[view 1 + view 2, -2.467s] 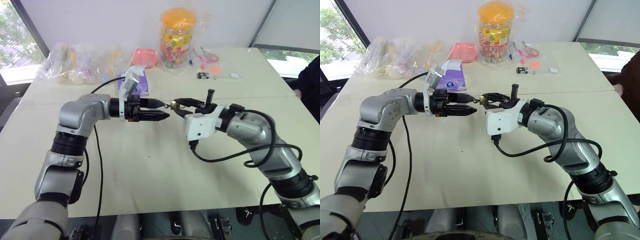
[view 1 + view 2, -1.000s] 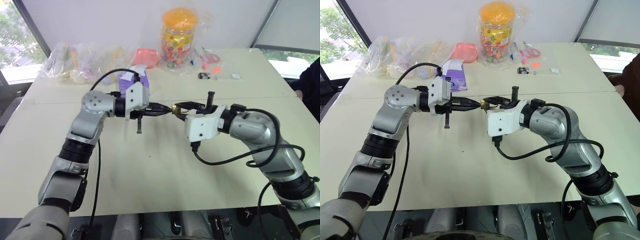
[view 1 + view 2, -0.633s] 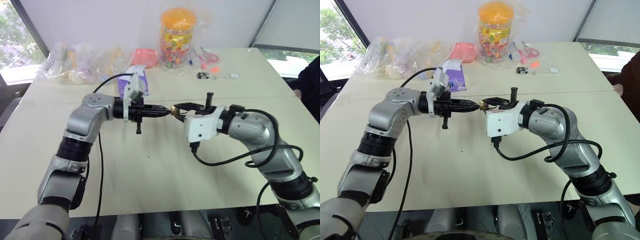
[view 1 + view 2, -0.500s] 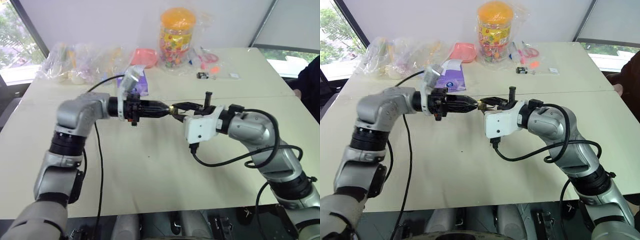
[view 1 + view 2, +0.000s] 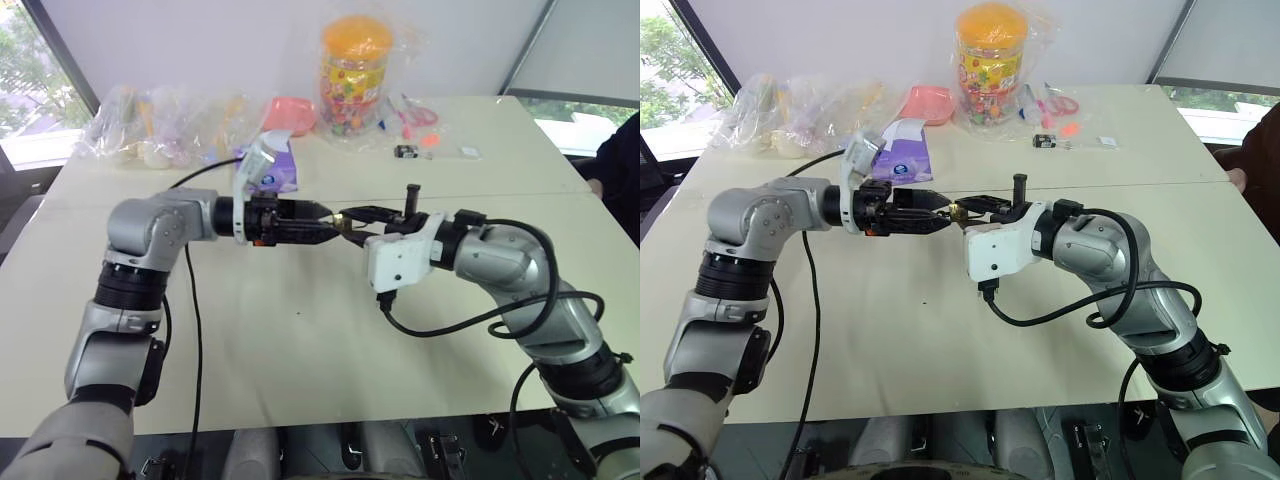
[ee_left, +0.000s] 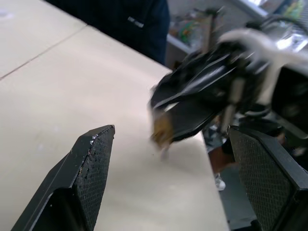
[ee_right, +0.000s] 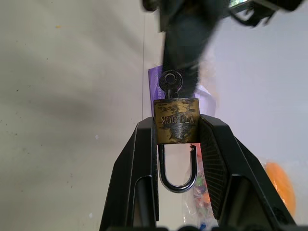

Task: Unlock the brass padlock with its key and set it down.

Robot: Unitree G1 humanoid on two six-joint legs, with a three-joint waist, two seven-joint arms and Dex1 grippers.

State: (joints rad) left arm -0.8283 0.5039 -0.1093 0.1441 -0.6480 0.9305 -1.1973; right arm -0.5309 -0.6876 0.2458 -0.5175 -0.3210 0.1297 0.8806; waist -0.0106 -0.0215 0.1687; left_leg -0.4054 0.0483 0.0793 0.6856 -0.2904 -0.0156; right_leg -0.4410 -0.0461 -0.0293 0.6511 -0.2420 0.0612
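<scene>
I see the loose shackle between my right gripper's fingers, so next I take the brass padlock's body [image 7: 176,121] with my left gripper before my right gripper swings the shackle open.
The brass padlock [image 7: 176,120] is clamped between the two fingers of my right gripper [image 7: 177,122], held above the table's middle [image 5: 346,221]. Its key [image 7: 169,84] sticks out of the keyhole, away from my right wrist. The silvery shackle [image 7: 177,171] lies between the fingers, with a small gap at one end. My left gripper [image 5: 318,226] faces the padlock from the left, open, one fingertip [image 6: 96,149] on each side of the key and apart from it. In the left wrist view the padlock [image 6: 161,129] is blurred.
At the table's far edge stand an orange-lidded jar [image 5: 357,70], a pink tray [image 5: 290,110] and clear bags [image 5: 160,125]. A purple pack [image 5: 272,168] lies behind my left wrist. A small black-and-white item [image 5: 405,152] lies near the jar. A person in dark clothing [image 5: 622,175] is at the right edge.
My left gripper has opened and let go of the key, and its wrist has rolled back. The key stays in the padlock. My right gripper has kept still.
</scene>
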